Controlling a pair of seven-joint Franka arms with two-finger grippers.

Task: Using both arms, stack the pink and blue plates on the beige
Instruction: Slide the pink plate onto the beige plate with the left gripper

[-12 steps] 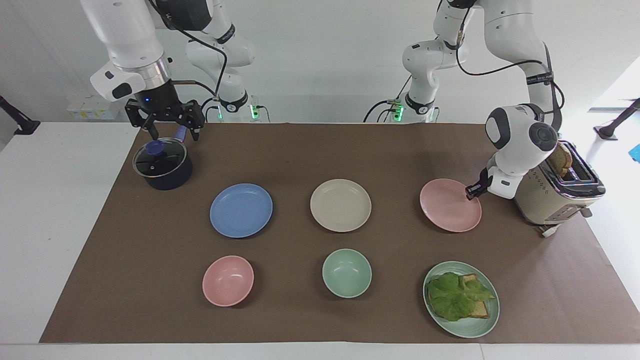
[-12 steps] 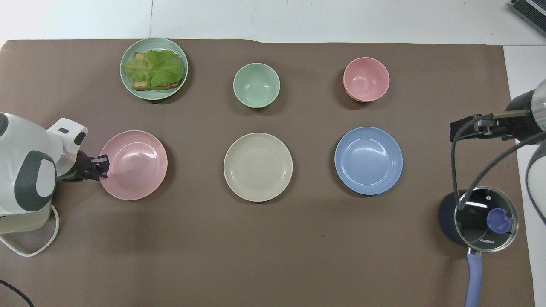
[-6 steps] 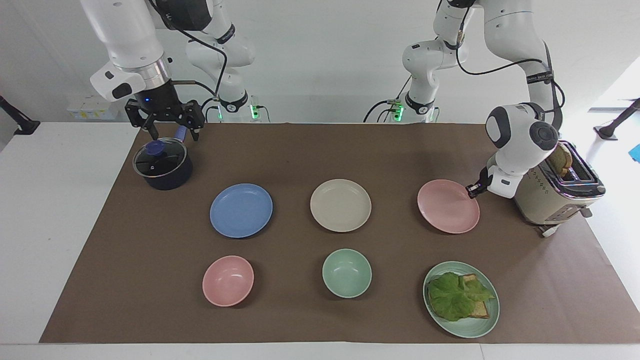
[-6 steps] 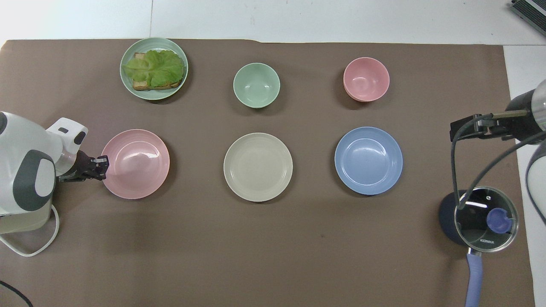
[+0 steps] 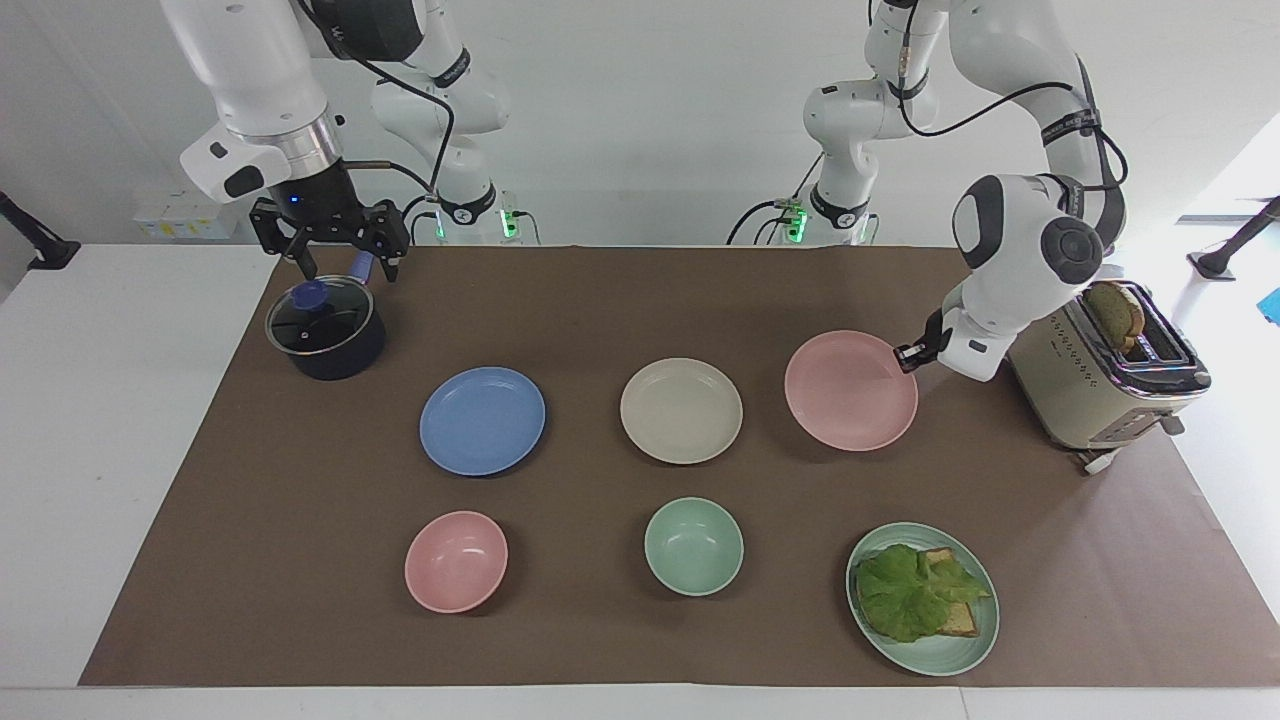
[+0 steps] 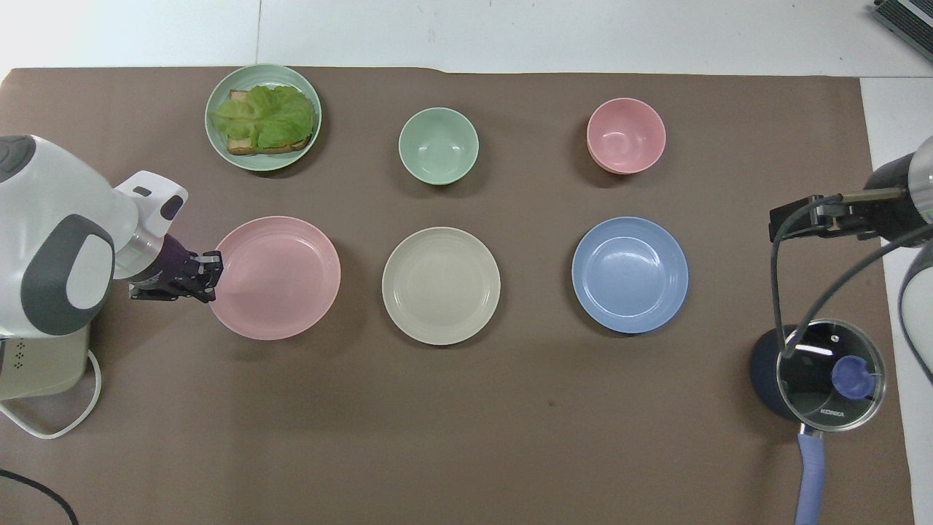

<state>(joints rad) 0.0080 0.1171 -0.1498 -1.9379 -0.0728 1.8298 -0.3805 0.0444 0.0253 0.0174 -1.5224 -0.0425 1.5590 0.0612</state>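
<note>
Next, the left gripper releases the pink plate centred on top of the beige plate [image 6: 441, 286], beside the blue plate.
My left gripper [image 5: 908, 355] is shut on the rim of the pink plate [image 5: 850, 390], at the edge toward the left arm's end of the table. The plate hangs just off the brown mat, casting a shadow, between the toaster and the beige plate [image 5: 681, 410]. In the overhead view the pink plate [image 6: 275, 277] stays a little apart from the beige plate [image 6: 441, 285]. The blue plate [image 5: 482, 420] lies flat beside the beige one, toward the right arm's end. My right gripper [image 5: 348, 268] waits open over the pot, holding nothing.
A dark pot with a glass lid [image 5: 325, 330] stands under the right gripper. A cream toaster [image 5: 1110, 380] with bread in it stands beside the left arm. Farther from the robots lie a pink bowl [image 5: 456, 561], a green bowl [image 5: 693, 546] and a green plate with lettuce and toast [image 5: 922, 598].
The left gripper has closed on the pink plate's rim, lifted it off the mat and carried it toward the beige plate. The right arm has not moved.
</note>
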